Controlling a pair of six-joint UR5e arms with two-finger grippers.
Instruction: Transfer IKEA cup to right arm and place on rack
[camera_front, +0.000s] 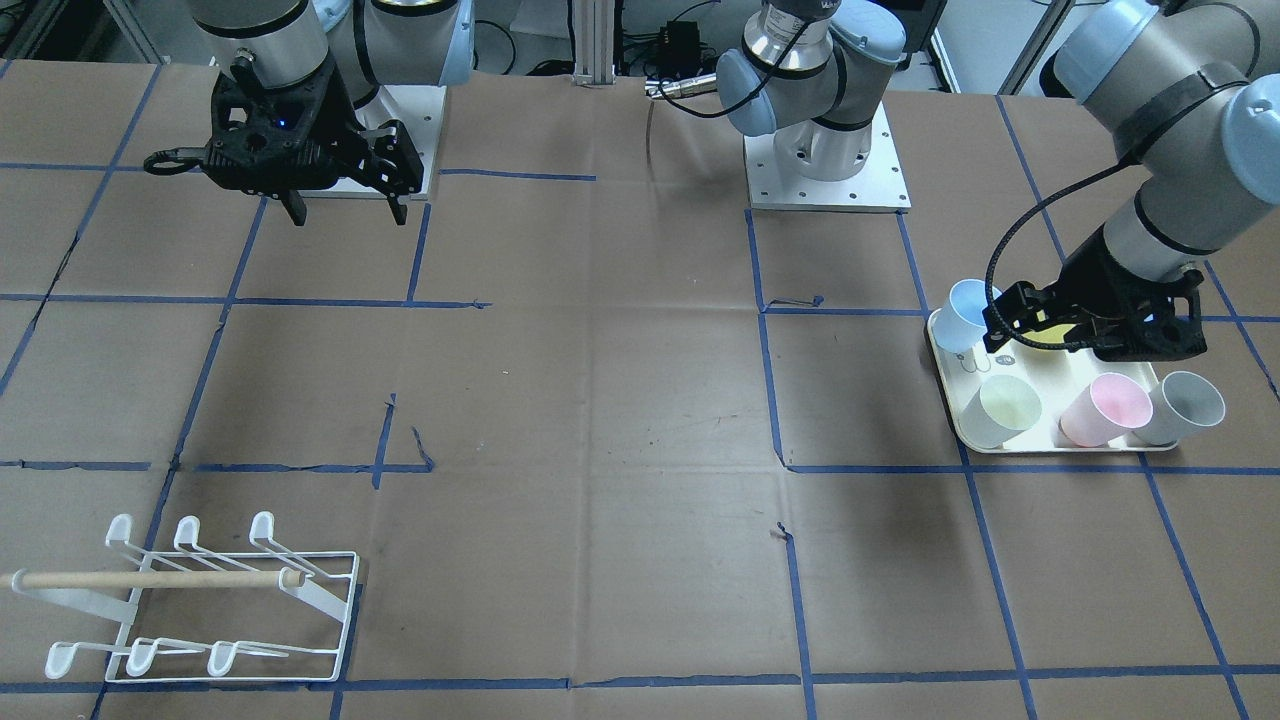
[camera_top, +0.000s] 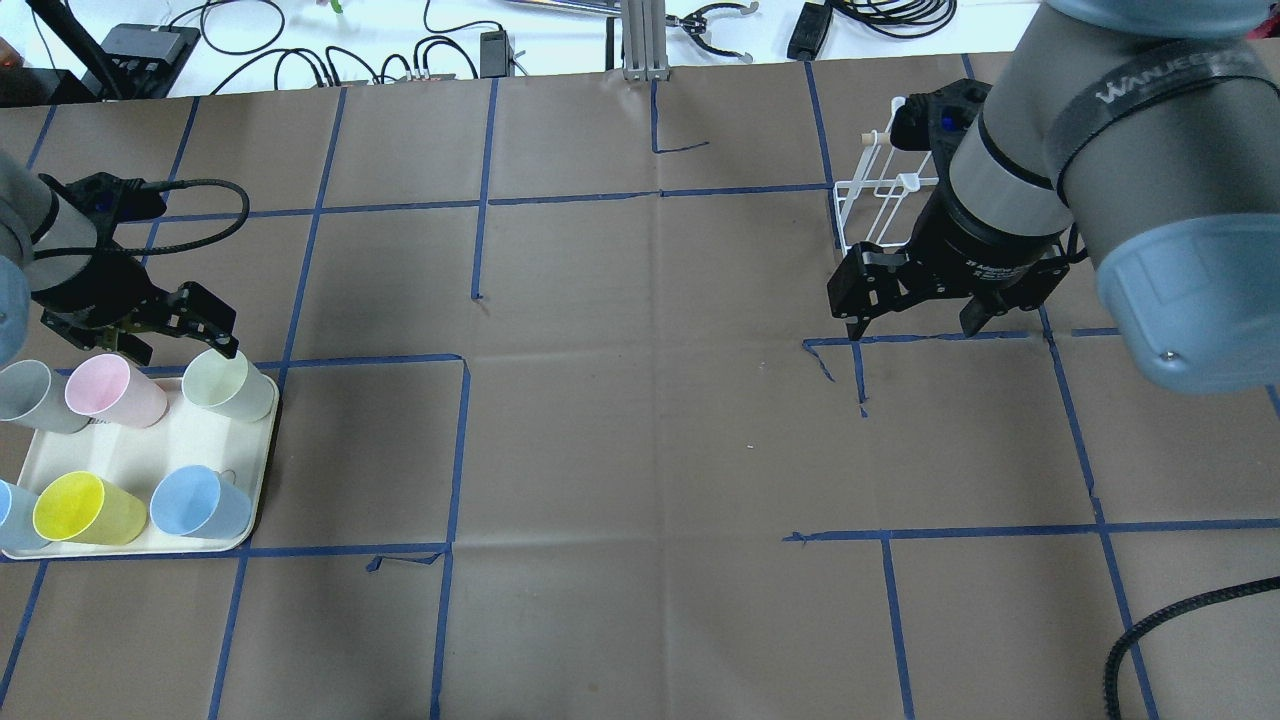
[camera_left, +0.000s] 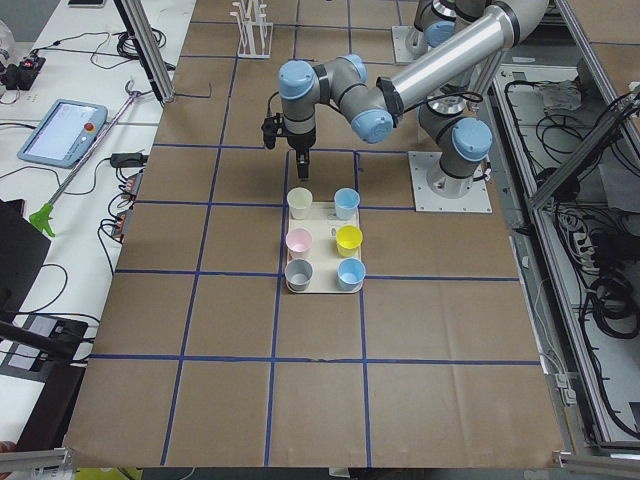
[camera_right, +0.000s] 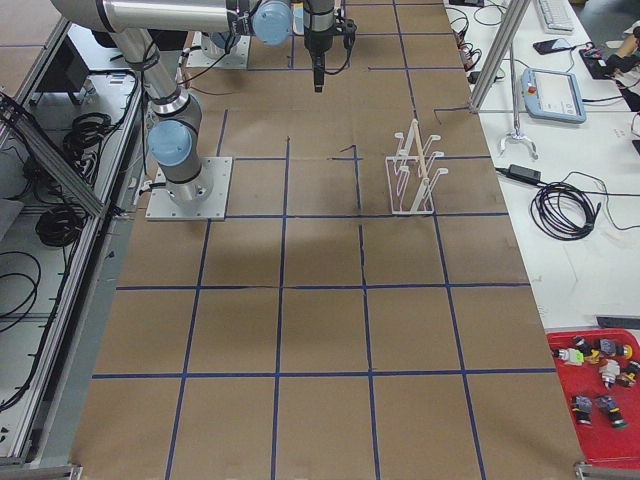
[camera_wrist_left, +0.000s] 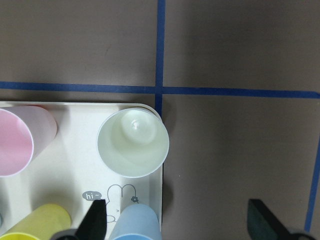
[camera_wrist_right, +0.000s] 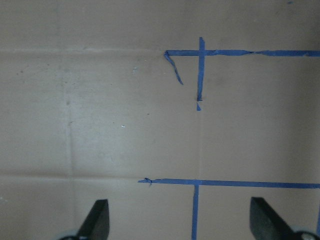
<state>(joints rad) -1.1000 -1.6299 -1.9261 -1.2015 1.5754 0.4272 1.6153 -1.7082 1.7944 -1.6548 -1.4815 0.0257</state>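
Note:
Next, my left gripper grasps the pale green cup's rim (camera_front: 981, 388) (camera_wrist_left: 167, 152) on the side facing away from the pink cup.
Several IKEA cups stand on a cream tray (camera_top: 205, 440): pale green (camera_top: 230, 385), pink (camera_top: 110, 390), grey (camera_top: 30, 395), yellow (camera_top: 85, 508) and blue (camera_top: 200, 502). My left gripper (camera_top: 180, 345) hangs open above the tray's far edge and holds nothing. In the left wrist view the pale green cup (camera_wrist_left: 132, 142) sits just ahead of the open fingers (camera_wrist_left: 95, 220). My right gripper (camera_top: 915, 325) hovers open and empty over bare table, well away from the white wire rack (camera_top: 880, 200). The rack (camera_front: 200, 600) has a wooden dowel and carries no cup.
Brown paper with blue tape lines covers the table. The two arm bases (camera_front: 825, 160) stand at the robot's side. Cables and small devices (camera_top: 450, 50) lie beyond the far table edge. A wide stretch of table separates tray and rack.

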